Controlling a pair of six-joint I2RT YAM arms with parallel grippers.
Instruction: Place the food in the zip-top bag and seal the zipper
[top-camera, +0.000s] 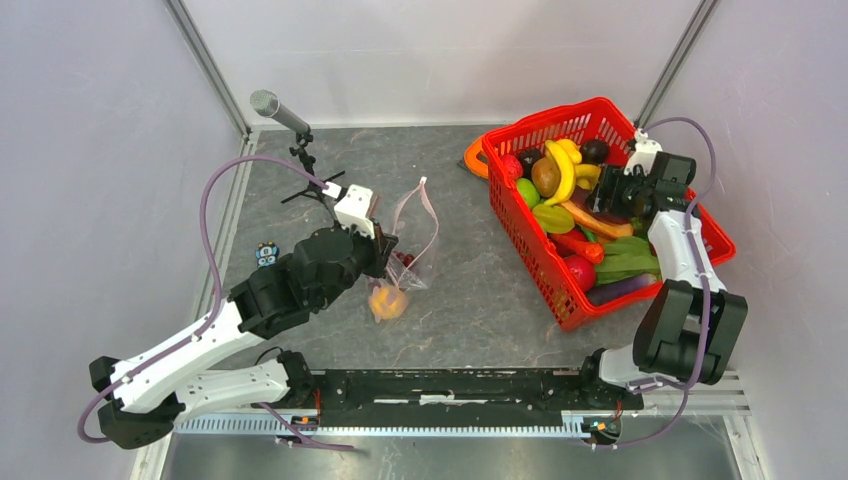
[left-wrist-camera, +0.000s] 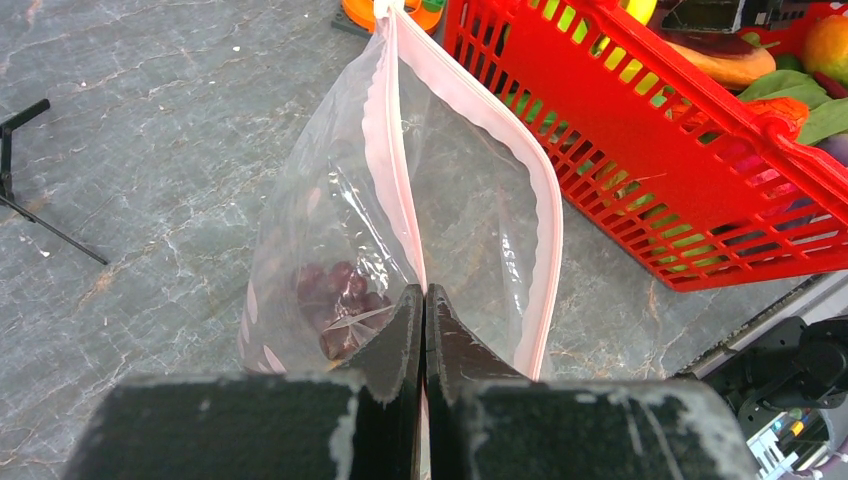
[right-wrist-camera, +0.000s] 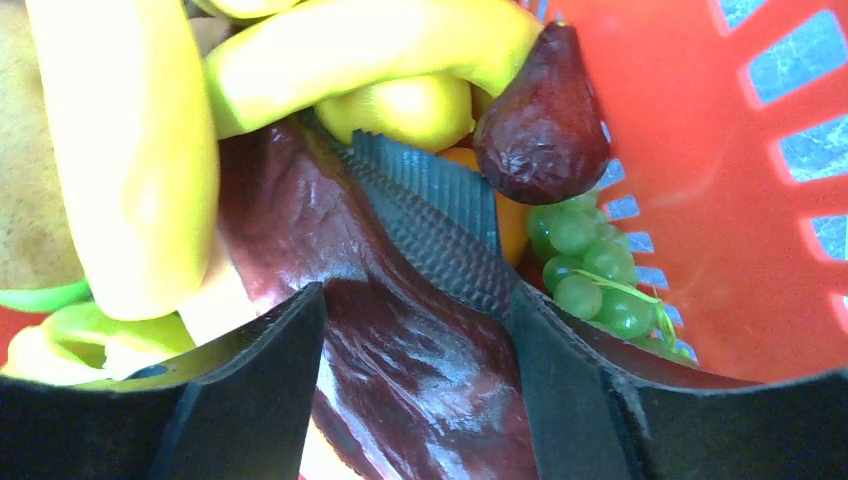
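The dark red piece's broad middle fills the right gripper's spread fingers, so the robot should open them and pinch the piece's edge (right-wrist-camera: 398, 262) beside the fish before it lifts the piece out.
The zip-top bag (top-camera: 418, 225) hangs from my left gripper with its bottom resting on the grey table and its mouth gaping upward. My left gripper (left-wrist-camera: 424, 292) is shut on the pink zipper (left-wrist-camera: 385, 160) at the bag's near end. Purple grapes (left-wrist-camera: 335, 290) and an orange (top-camera: 388, 302) sit inside the bag. My right gripper (right-wrist-camera: 415, 295) is down in the red basket (top-camera: 530, 235) among the food, its wide-open jaws astride a glossy dark red piece (right-wrist-camera: 420, 380), not yet gripping it. Yellow bananas (right-wrist-camera: 130, 150), green grapes (right-wrist-camera: 590, 270) and a dark pear-shaped piece (right-wrist-camera: 545, 120) crowd around it.
A microphone (top-camera: 280, 110) on a small black stand rises at the back left. A flat orange ring (top-camera: 475, 158) lies behind the basket's left corner. A small blue and black object (top-camera: 266, 255) sits left of my left arm. The basket wall (left-wrist-camera: 600, 110) runs close beside the bag.
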